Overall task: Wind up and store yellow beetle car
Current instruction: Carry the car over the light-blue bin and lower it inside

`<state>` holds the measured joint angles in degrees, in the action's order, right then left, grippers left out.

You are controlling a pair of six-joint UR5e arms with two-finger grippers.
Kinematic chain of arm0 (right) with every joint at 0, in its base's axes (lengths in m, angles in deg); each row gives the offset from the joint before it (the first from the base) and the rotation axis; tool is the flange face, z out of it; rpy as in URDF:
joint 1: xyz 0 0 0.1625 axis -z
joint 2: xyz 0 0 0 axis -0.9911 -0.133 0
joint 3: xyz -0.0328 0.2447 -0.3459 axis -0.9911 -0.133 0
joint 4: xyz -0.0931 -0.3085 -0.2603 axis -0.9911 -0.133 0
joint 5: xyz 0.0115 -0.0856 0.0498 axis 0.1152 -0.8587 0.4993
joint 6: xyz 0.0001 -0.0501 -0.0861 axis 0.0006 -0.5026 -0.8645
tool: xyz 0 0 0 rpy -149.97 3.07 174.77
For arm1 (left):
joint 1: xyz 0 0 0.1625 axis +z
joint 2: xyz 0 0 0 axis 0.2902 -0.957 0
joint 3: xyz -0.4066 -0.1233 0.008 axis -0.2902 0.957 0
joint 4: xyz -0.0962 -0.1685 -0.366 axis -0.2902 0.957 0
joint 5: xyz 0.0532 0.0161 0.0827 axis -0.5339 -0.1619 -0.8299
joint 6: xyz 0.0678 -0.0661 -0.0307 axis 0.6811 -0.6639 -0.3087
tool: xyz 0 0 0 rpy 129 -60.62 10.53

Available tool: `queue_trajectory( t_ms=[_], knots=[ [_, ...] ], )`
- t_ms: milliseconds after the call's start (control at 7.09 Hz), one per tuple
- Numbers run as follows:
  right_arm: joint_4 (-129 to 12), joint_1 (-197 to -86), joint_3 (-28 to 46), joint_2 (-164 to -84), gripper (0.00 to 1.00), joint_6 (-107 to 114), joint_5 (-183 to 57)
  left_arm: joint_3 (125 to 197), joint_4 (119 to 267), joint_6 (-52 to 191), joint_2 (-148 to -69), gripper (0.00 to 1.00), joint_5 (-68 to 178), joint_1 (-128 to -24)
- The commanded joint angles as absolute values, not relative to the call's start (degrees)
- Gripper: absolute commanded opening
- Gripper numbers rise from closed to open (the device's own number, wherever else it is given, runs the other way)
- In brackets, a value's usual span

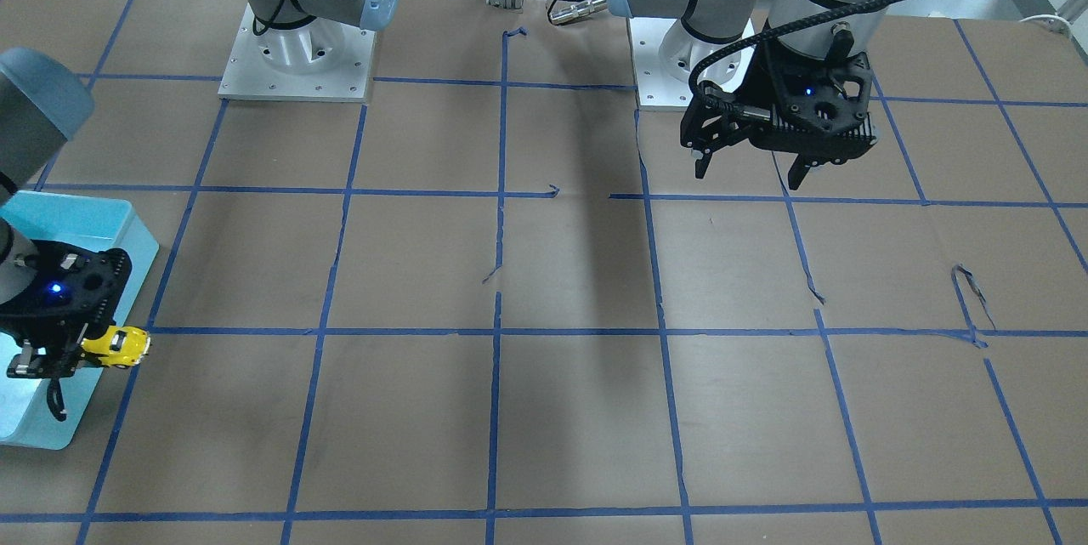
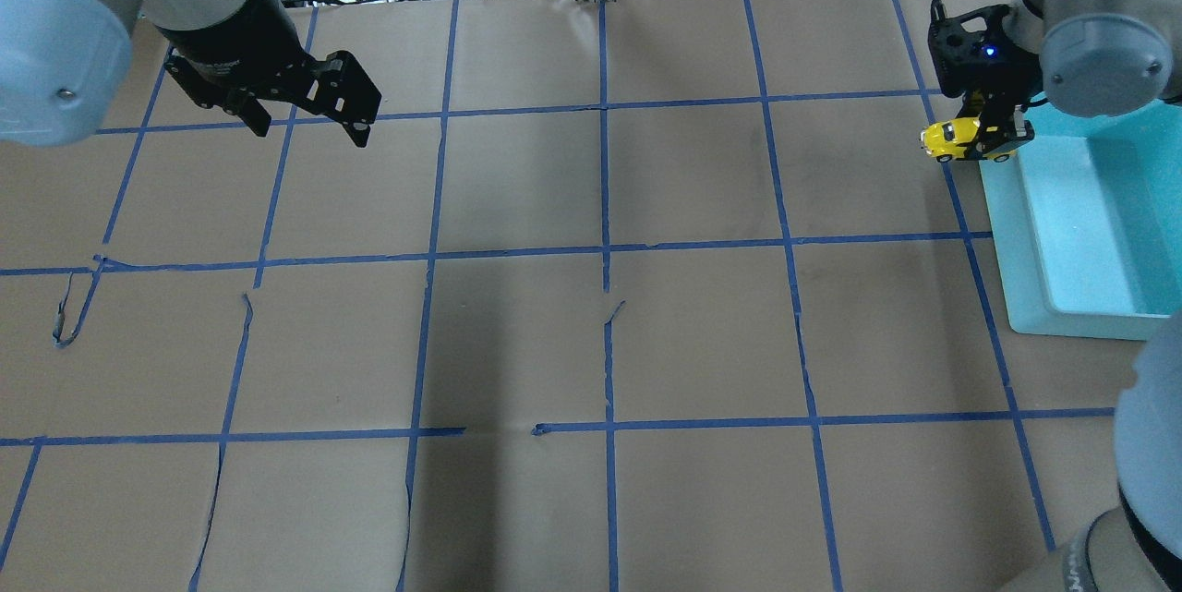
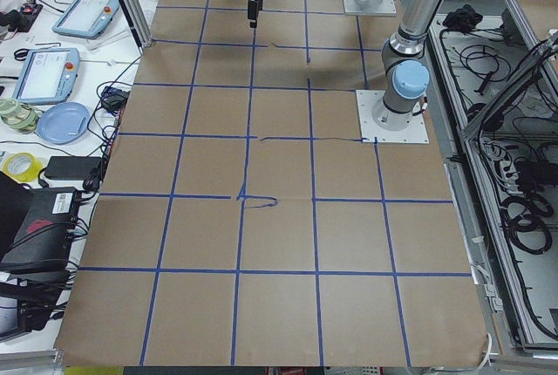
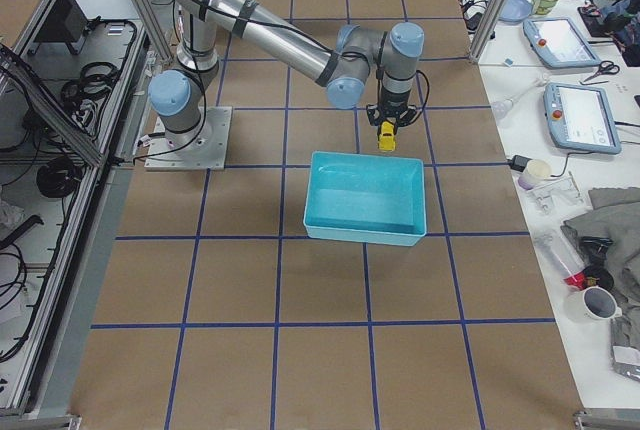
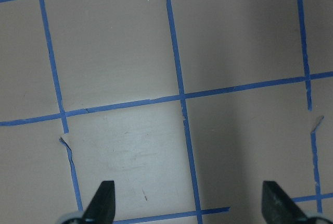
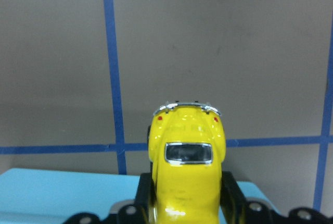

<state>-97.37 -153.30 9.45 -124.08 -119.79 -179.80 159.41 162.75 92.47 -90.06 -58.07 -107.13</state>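
Observation:
The robot's right gripper needs to release the yellow beetle car on the light blue bin's bottom [image 1: 39, 327], near the side of the bin that faces the open table.
The yellow beetle car [image 2: 949, 138] is held in the air by my right gripper [image 2: 990, 136], which is shut on it at the far corner of the light blue bin [image 2: 1071, 315]. The car also shows in the front view [image 1: 119, 346], in the right side view [image 4: 386, 135] and close up in the right wrist view [image 6: 187, 172], pinched between two black fingers [image 6: 233, 195], its end sticking out past the bin's rim [image 6: 62, 190]. My left gripper [image 2: 305, 126] is open and empty, hovering above the table at the far left; its fingertips [image 5: 103, 200] stand wide apart.
The table is brown paper marked with a blue tape grid [image 2: 605, 250], with torn tape ends [image 2: 69, 315]. The arm bases [image 1: 297, 60] stand at the robot side. Tablets, tape rolls and cables [image 3: 52, 70] lie on a white desk beside the table.

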Motion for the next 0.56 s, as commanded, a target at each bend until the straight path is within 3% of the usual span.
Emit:
queue_trajectory(
  t_ms=[0,423],
  knots=[
    [-95.28,-145.77,9.76,-124.80,0.13,-123.05,-179.19,159.40,162.75,92.56,-90.07,1.00,-58.34,-107.13],
    [-97.45,-139.15,10.81,-123.57,0.14,-138.08,-179.28,159.32,162.75,92.56,-90.24,1.00,-58.51,-107.05]
  ],
)
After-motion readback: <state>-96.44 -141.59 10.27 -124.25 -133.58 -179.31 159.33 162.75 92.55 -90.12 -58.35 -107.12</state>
